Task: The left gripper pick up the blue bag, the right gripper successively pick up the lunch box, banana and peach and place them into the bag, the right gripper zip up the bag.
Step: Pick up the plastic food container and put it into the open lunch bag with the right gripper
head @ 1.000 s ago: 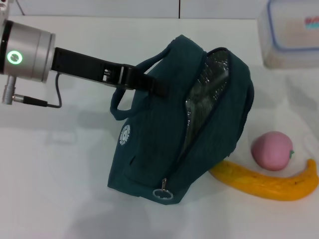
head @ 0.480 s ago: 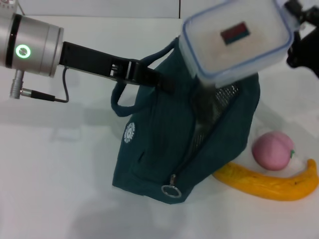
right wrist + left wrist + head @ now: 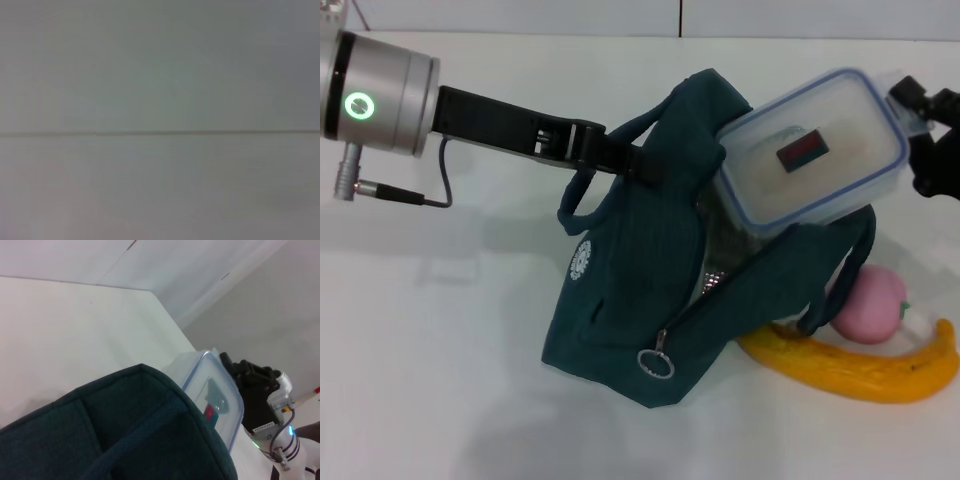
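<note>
My right gripper needs to release the lunch box inside the blue bag's opening (image 3: pixel 722 232), between the zip edges.
The blue bag (image 3: pixel 630 290) stands on the white table with its zip open. My left gripper (image 3: pixel 630 160) is shut on the bag's handle and holds that side up. My right gripper (image 3: pixel 918 135) is shut on the far end of the clear lunch box (image 3: pixel 810 150) with a blue rim. The box is tilted, its lower end in the bag's mouth. The pink peach (image 3: pixel 875 305) and the yellow banana (image 3: pixel 860 370) lie on the table right of the bag. The left wrist view shows the bag (image 3: pixel 100 435), the lunch box (image 3: pixel 212 397) and my right gripper (image 3: pixel 255 387).
The zip's ring pull (image 3: pixel 657 363) hangs at the bag's near lower corner. A loose bag handle (image 3: pixel 840 285) droops over the peach. The right wrist view shows only a plain grey surface.
The lunch box came in from the right, then dropped and tilted so its lower end sits in the bag's mouth. The bag's top shifted a little to the right.
</note>
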Robot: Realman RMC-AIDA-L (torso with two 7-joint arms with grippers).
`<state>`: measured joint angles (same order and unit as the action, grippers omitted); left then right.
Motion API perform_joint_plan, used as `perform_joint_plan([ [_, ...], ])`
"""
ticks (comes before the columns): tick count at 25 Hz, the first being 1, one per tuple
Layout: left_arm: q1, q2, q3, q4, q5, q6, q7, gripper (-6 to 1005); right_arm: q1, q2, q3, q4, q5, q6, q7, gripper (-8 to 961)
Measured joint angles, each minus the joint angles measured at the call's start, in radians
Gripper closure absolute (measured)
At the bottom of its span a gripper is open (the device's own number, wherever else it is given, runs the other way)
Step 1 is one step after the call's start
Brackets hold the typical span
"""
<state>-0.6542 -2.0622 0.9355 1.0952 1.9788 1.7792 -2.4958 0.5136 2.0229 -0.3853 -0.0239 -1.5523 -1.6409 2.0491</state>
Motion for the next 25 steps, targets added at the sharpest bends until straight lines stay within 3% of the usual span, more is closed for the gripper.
perform_joint_plan([
  [6,-0.010,-0.004,0.003,0.000,0.000,0.000,0.000,928,0.071,0.001,-0.175,-0.021,-0.001,0.000,-0.094,815],
  [14,-0.016,-0.005,0.004,-0.025,0.001,0.000,0.000,928,0.105,0.005,-0.286,-0.079,-0.001,0.011,-0.298,809],
  [25,-0.015,-0.006,0.005,-0.026,0.001,0.000,0.000,927,0.165,0.004,-0.500,-0.212,0.011,0.209,-0.412,802],
])
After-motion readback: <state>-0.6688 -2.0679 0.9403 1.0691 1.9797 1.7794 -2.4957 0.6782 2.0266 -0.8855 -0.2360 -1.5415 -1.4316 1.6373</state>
